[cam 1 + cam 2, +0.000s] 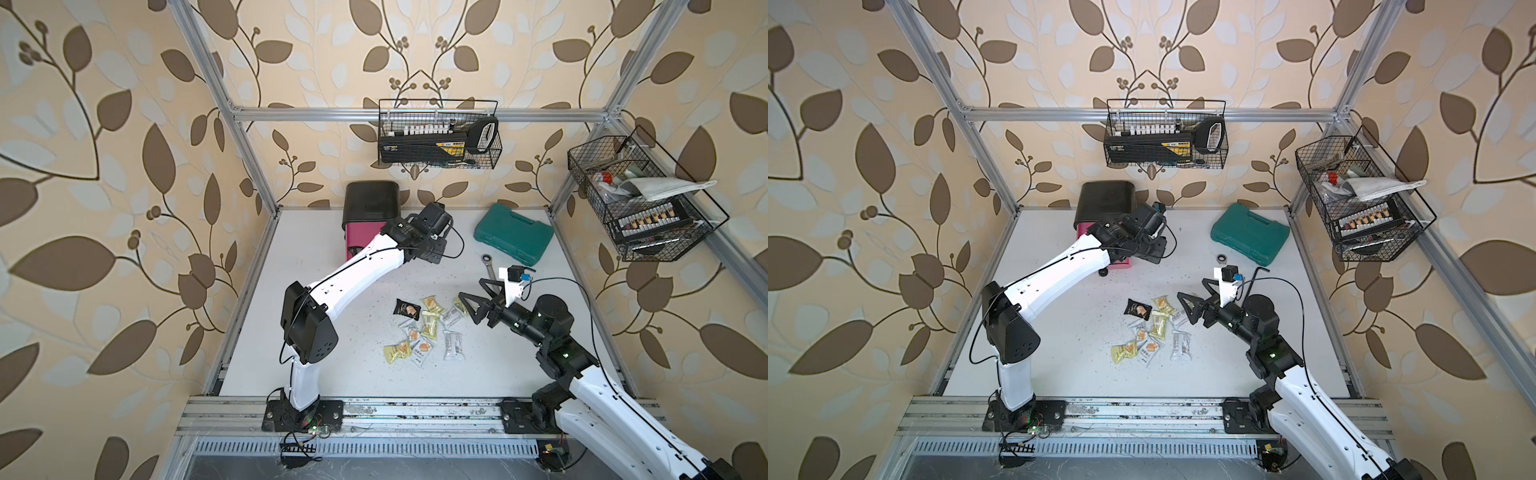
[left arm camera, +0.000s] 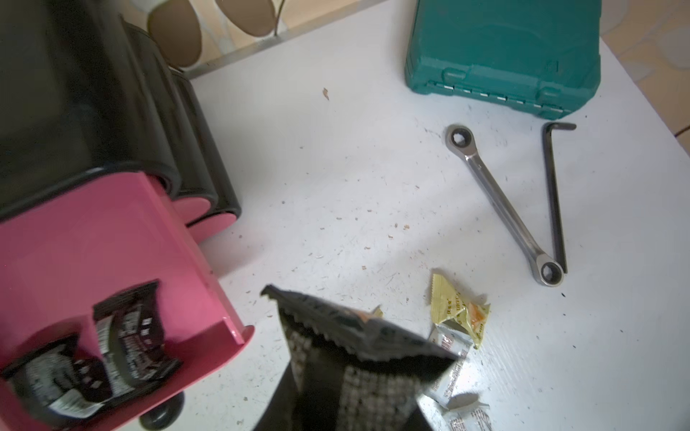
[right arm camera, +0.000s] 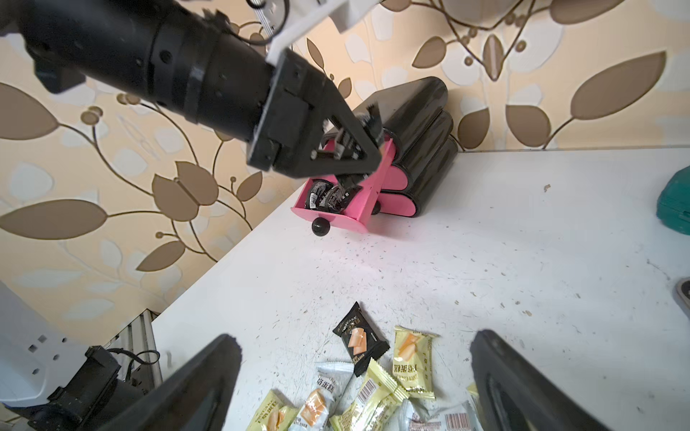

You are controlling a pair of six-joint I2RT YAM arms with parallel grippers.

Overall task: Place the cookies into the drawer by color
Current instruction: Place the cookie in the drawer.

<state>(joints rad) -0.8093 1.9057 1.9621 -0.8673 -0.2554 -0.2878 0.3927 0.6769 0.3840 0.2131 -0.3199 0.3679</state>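
Note:
Next, my left gripper releases the black cookie in the pink drawer's front corner (image 1: 389, 254) (image 2: 183, 301) facing the teal tool case.
The drawer cabinet (image 1: 371, 198) is black and stands at the back of the table, with its top pink drawer (image 2: 112, 239) pulled out. Black cookies (image 2: 93, 354) lie inside that drawer. My left gripper (image 2: 354, 392) is shut on another black cookie (image 2: 358, 336), held close by the open drawer's front corner; the right wrist view shows this left gripper (image 3: 354, 153) just above the drawer. The loose cookies (image 1: 424, 328), yellow, silver and one black (image 3: 360, 341), lie mid-table. My right gripper (image 3: 354, 336) hangs open over them, also visible as the right gripper (image 1: 470, 289) in a top view.
A teal tool case (image 1: 515, 237) sits at the back right. A ratchet wrench (image 2: 504, 205) and a black hex key (image 2: 554, 194) lie between the case and the cookies. Two wire baskets (image 1: 438, 133) (image 1: 640, 199) hang on the frame above the table.

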